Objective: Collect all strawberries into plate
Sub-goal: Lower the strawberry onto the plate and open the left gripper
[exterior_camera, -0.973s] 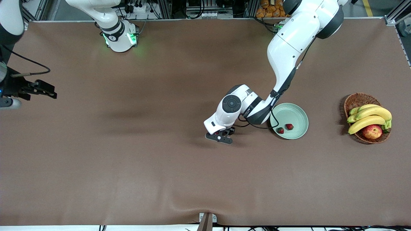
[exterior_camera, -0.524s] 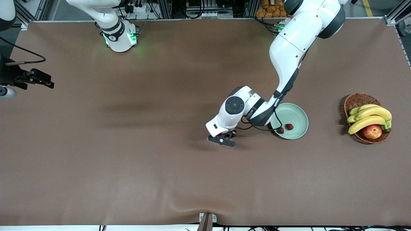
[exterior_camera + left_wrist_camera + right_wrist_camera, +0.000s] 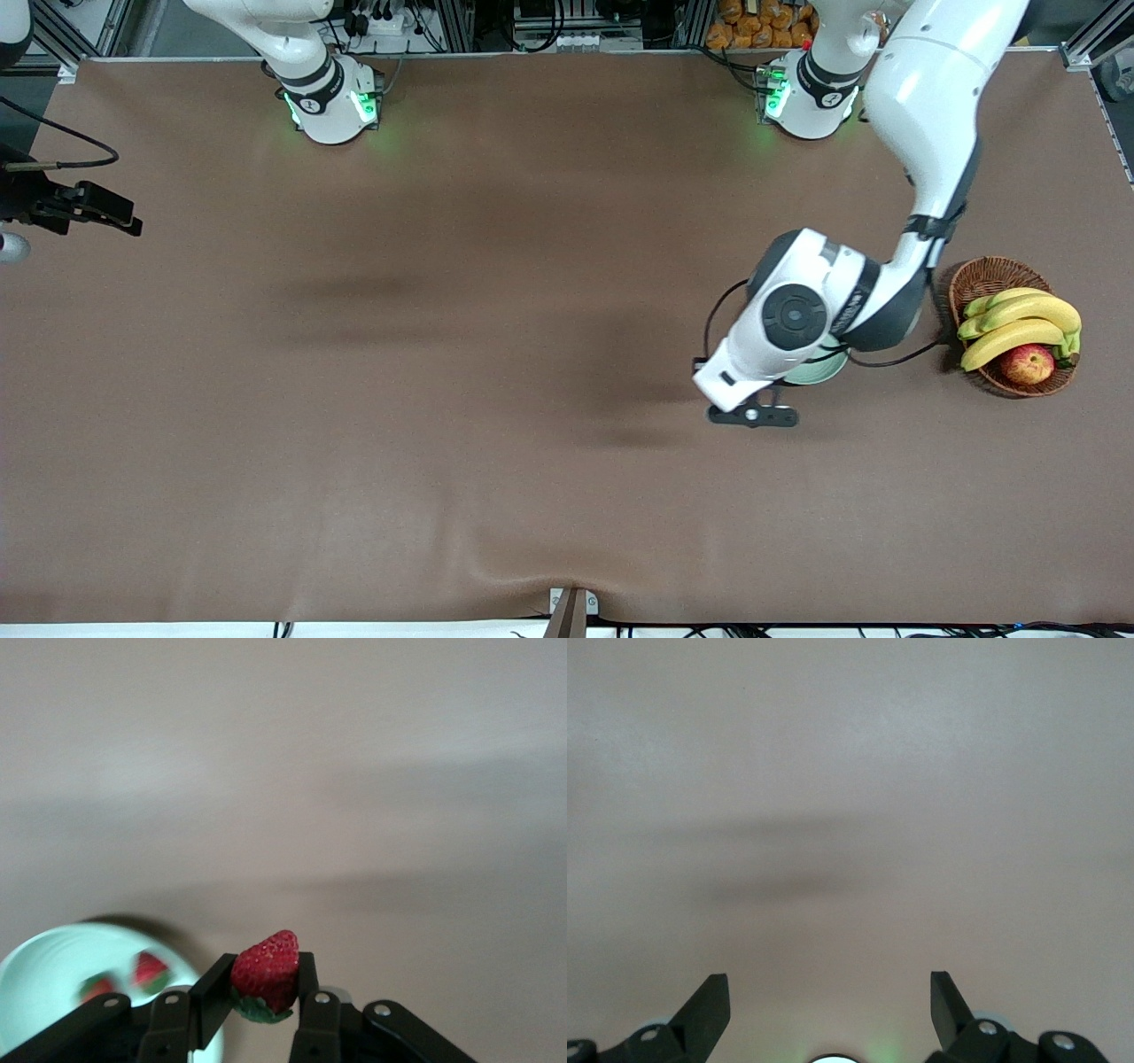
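My left gripper will let go of the red strawberry on the arm-base side of the pale green plate [image 3: 802, 305], beyond the other strawberries.
My left gripper [image 3: 263, 981] is shut on a red strawberry [image 3: 267, 958] with a green cap, held up in the air. In the front view that left gripper [image 3: 753, 415] hangs over the brown table just off the plate's rim. The left wrist hides most of the pale green plate [image 3: 822, 371]. The left wrist view shows the plate [image 3: 40, 970] with two more strawberries [image 3: 151, 969] [image 3: 96, 986] lying in it. My right gripper [image 3: 93, 208] waits at the right arm's end of the table. It stands open [image 3: 830, 1005] with nothing between its fingers.
A brown wicker basket [image 3: 983, 276] with bananas [image 3: 1019, 323] and a red-yellow apple [image 3: 1028, 363] stands beside the plate toward the left arm's end of the table. Brown cloth covers the whole table.
The left gripper closed on the strawberry at mid table, lifted it and swung to the plate's rim, so the arm now covers the plate. The right gripper drifted slightly toward the robots' bases.
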Robot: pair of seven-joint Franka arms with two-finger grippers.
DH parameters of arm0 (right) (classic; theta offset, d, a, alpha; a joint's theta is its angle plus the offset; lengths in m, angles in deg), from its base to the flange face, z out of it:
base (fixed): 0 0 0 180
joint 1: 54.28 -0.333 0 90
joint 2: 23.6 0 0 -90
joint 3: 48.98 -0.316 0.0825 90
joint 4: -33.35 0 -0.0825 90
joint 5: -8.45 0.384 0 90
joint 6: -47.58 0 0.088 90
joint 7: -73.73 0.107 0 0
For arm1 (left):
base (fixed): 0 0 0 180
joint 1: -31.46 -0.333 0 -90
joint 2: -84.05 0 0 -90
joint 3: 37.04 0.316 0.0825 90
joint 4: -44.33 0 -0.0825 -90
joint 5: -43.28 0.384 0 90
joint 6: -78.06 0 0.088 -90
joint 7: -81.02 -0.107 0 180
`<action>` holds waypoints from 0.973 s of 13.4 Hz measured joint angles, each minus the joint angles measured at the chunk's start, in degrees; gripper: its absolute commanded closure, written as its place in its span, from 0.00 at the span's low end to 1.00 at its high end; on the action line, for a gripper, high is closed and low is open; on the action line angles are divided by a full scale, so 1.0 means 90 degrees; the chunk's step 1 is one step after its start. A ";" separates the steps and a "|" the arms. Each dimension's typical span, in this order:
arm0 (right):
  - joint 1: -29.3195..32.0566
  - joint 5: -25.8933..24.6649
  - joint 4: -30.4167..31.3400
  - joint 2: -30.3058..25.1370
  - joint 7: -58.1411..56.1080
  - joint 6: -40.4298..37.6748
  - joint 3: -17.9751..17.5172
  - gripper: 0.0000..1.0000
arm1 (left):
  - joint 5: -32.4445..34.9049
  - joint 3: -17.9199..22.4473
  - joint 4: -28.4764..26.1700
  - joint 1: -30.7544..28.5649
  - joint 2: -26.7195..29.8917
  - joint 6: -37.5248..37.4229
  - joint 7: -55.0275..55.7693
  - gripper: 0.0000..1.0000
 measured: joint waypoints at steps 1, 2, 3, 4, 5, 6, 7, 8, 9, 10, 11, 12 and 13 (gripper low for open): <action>0.0000 0.0000 0.0000 0.0000 0.0000 0.0002 -0.0002 0.00 | 0.0000 -0.0002 -0.0300 -0.0246 0.0167 -0.0022 0.0000 1.00; 0.0000 0.0000 0.0000 0.0000 0.0000 0.0008 -0.0005 0.00 | 0.0000 -0.0019 -0.0588 -0.0519 0.0283 -0.0027 0.0000 1.00; 0.0000 -0.0001 0.0000 0.0000 0.0000 0.0018 -0.0006 0.00 | 0.0000 -0.0069 -0.0860 -0.0820 0.0356 -0.0026 -0.0006 1.00; 0.0000 -0.0004 0.0000 -0.0001 0.0000 0.0022 -0.0007 0.00 | 0.0000 -0.0131 -0.1102 -0.1117 0.0384 -0.0025 -0.0006 1.00; 0.0000 -0.0006 -0.0001 -0.0001 -0.0008 0.0027 -0.0008 0.00 | 0.0000 -0.0180 -0.1323 -0.1370 0.0399 -0.0023 -0.0006 1.00; 0.0000 -0.0007 -0.0001 -0.0002 -0.0048 0.0043 -0.0012 0.00 | 0.0000 -0.0221 -0.1509 -0.1577 0.0424 -0.0018 -0.0006 1.00; 0.0000 -0.0007 -0.0002 -0.0002 -0.0126 0.0065 -0.0016 0.00 | 0.0000 -0.0293 -0.1707 -0.1769 0.0494 -0.0018 -0.0006 1.00; 0.0000 -0.0005 -0.0006 -0.0003 -0.0188 0.0089 -0.0025 0.00 | 0.0000 -0.0381 -0.1926 -0.1931 0.0606 -0.0020 -0.0005 1.00; -0.0001 0.0008 -0.0015 -0.0004 -0.0220 0.0125 -0.0042 0.00 | 0.0000 -0.0460 -0.2145 -0.2064 0.0724 -0.0021 -0.0005 0.96; -0.0002 0.0033 -0.0035 -0.0005 -0.0239 0.0177 -0.0065 0.00 | 0.0000 -0.0535 -0.2344 -0.2176 0.0807 -0.0020 -0.0002 0.81; -0.0008 0.0062 -0.0055 -0.0006 -0.0245 0.0190 -0.0088 0.00 | -0.0005 -0.0591 -0.2499 -0.2262 0.0841 -0.0015 0.0003 0.58; -0.0031 0.0075 -0.0063 -0.0008 -0.0245 0.0191 -0.0102 0.00 | -0.0034 -0.0635 -0.2601 -0.2314 0.0842 -0.0007 0.0006 0.26; -0.0054 0.0081 -0.0064 -0.0011 -0.0245 0.0191 -0.0114 0.00 | -0.0098 -0.0660 -0.2655 -0.2326 0.0842 0.0000 0.0008 0.00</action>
